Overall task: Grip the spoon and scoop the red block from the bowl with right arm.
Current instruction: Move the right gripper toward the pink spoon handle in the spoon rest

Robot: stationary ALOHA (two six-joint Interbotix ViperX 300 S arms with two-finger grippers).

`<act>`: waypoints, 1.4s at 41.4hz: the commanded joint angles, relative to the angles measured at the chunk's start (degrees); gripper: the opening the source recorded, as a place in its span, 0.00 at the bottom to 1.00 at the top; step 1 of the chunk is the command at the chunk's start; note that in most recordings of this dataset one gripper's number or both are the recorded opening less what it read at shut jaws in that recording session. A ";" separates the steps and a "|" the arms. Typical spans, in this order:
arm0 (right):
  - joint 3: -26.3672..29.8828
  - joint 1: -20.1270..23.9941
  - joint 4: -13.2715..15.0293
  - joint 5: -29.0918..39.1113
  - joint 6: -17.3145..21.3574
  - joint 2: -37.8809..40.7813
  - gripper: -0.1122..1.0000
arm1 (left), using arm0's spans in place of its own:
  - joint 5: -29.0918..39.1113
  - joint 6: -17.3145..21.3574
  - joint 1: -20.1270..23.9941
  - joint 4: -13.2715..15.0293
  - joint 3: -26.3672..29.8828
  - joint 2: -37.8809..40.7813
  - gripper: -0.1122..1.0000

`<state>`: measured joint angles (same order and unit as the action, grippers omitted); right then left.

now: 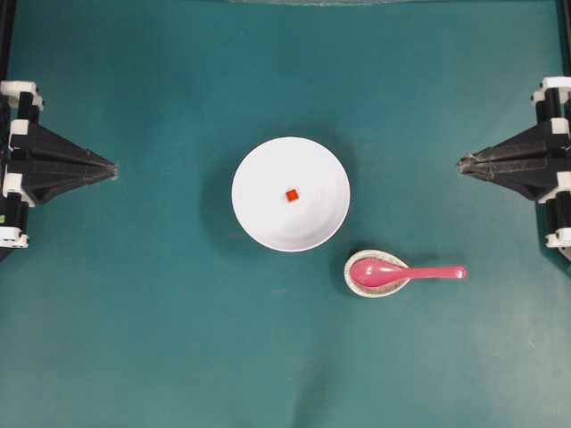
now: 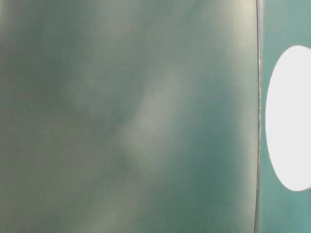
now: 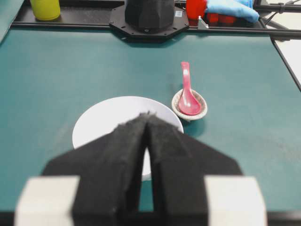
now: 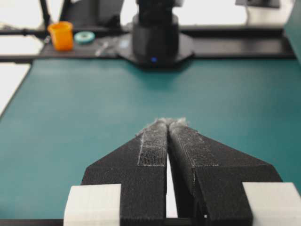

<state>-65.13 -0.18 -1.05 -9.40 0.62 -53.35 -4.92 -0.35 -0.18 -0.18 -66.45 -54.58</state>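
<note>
Next, I close my right gripper on the handle (image 1: 428,272) of the pink-red spoon, just outside the small speckled dish's rim.
A large white bowl (image 1: 291,193) stands mid-table with the tiny red block (image 1: 292,195) on its floor. The pink-red spoon (image 1: 393,273) lies to its lower right, scoop resting in a small speckled dish (image 1: 354,283), handle pointing right. My right gripper (image 1: 462,164) is shut and empty at the right edge, well above the spoon's handle. My left gripper (image 1: 112,167) is shut and empty at the left edge. The left wrist view shows the bowl (image 3: 101,117) behind the left gripper (image 3: 148,116) and the spoon (image 3: 188,96) beyond. The right gripper (image 4: 168,121) hides the bowl in its own view.
Green mat covers the table (image 1: 143,339). A yellow cup (image 3: 45,8) and the right arm's base (image 3: 149,16) stand at the far end in the left wrist view. An orange cup (image 4: 61,35) sits beside the left arm's base (image 4: 155,40). The table-level view is a green blur with the bowl (image 2: 289,119) at its right.
</note>
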 commanded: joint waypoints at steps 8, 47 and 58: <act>2.72 -0.09 -0.44 -0.35 0.88 0.35 0.23 | -0.09 -0.09 -0.09 -0.09 1.58 0.44 0.10; -7.82 4.39 -3.87 -16.52 4.92 12.57 0.63 | 3.52 -0.09 -0.09 -0.09 1.49 0.44 0.10; -12.13 12.04 -9.40 -29.62 4.92 23.47 0.63 | 4.13 0.00 -0.09 -0.09 1.49 0.44 0.10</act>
<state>-77.26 9.76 -9.05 -35.07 5.71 -32.87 -0.79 -0.35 -0.18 -0.09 -66.45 -54.58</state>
